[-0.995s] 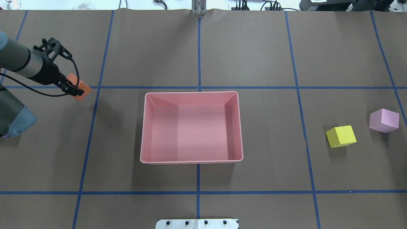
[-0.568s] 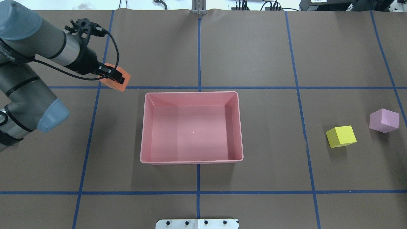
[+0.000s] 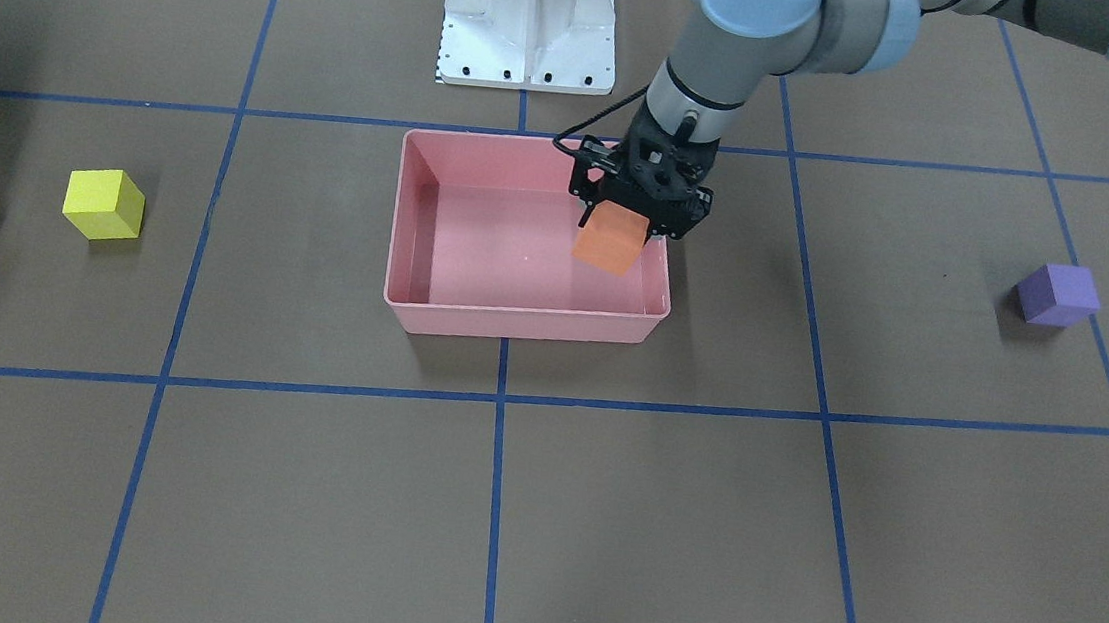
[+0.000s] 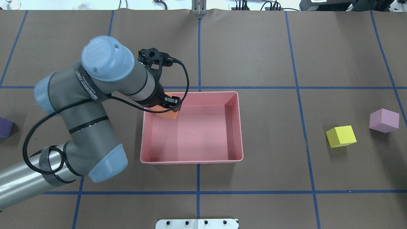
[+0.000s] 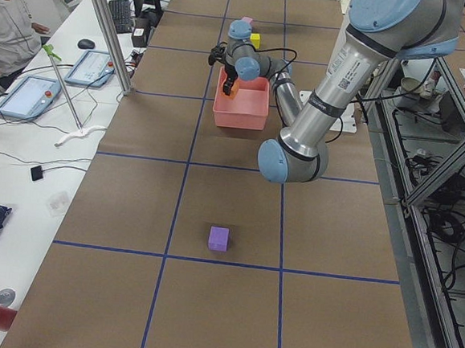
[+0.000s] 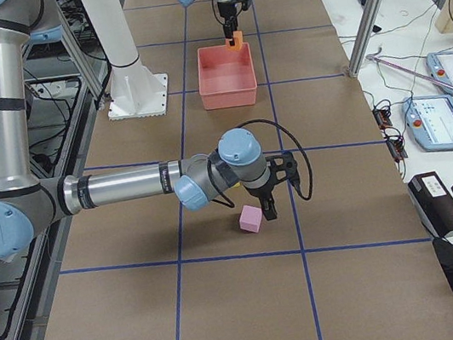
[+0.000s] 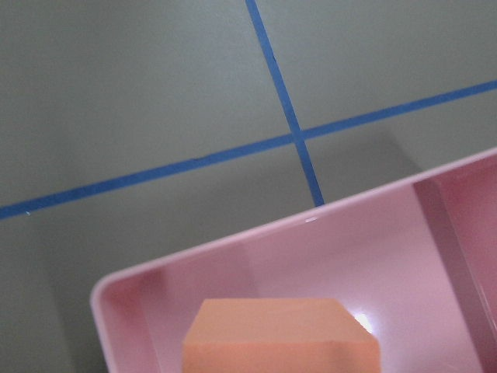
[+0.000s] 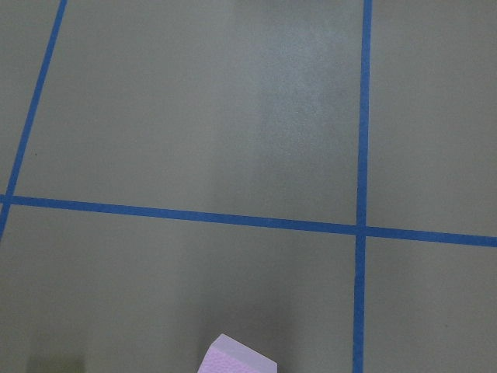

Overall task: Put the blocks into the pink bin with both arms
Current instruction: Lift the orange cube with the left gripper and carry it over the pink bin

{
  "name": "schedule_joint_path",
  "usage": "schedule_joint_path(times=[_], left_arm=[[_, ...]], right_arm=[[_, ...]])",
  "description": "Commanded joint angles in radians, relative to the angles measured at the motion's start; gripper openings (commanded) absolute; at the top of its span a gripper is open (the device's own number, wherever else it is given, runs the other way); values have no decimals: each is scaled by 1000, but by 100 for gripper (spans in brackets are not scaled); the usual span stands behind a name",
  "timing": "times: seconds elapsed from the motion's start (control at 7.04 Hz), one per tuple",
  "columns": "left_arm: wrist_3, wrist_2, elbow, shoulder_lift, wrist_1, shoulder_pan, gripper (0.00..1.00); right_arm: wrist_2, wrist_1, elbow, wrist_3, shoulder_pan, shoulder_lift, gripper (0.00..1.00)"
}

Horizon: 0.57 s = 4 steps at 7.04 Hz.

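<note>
Next, I close my right gripper on the sides of the pink-lilac block (image 8: 237,357), the one that lies near the yellow block.
My left gripper (image 4: 170,106) is shut on the orange block (image 4: 167,115) and holds it above the far left corner of the pink bin (image 4: 190,161), inside the rim line. The front view shows this gripper (image 3: 638,213), the orange block (image 3: 609,241) and the otherwise empty bin (image 3: 523,324). The purple block (image 4: 4,127) lies at the table's left edge. The yellow block (image 4: 341,136) and the pink-lilac block (image 4: 384,120) lie at the right. My right gripper (image 6: 267,207) shows only in the exterior right view, beside the pink-lilac block (image 6: 251,218). I cannot tell if it is open.
The white base pedestal (image 3: 530,18) stands at the robot's edge of the table, behind the bin. Blue tape lines grid the brown table. Desks with tablets (image 5: 29,93) and a metal post (image 5: 107,27) run along the operators' side.
My left arm has swung right with the orange block, from the table's left side to above the bin's far left corner. The purple block has come into view. The yellow and pink-lilac blocks have not moved.
</note>
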Motion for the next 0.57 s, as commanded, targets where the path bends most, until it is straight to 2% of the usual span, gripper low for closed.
schedule_joint_path(times=[0.0, 0.14, 0.28, 0.43], left_arm=[[-28, 128, -72, -2, 74, 54, 100], [84, 69, -190, 3, 234, 40, 100], [189, 59, -277, 28, 322, -9, 100], [209, 62, -286, 58, 324, -24, 100]], right_arm=[[-84, 55, -3, 110, -96, -1, 99], [-91, 70, -8, 151, -109, -15, 99], [-123, 74, -8, 206, -123, -27, 98], [-164, 98, -8, 277, -149, -43, 98]])
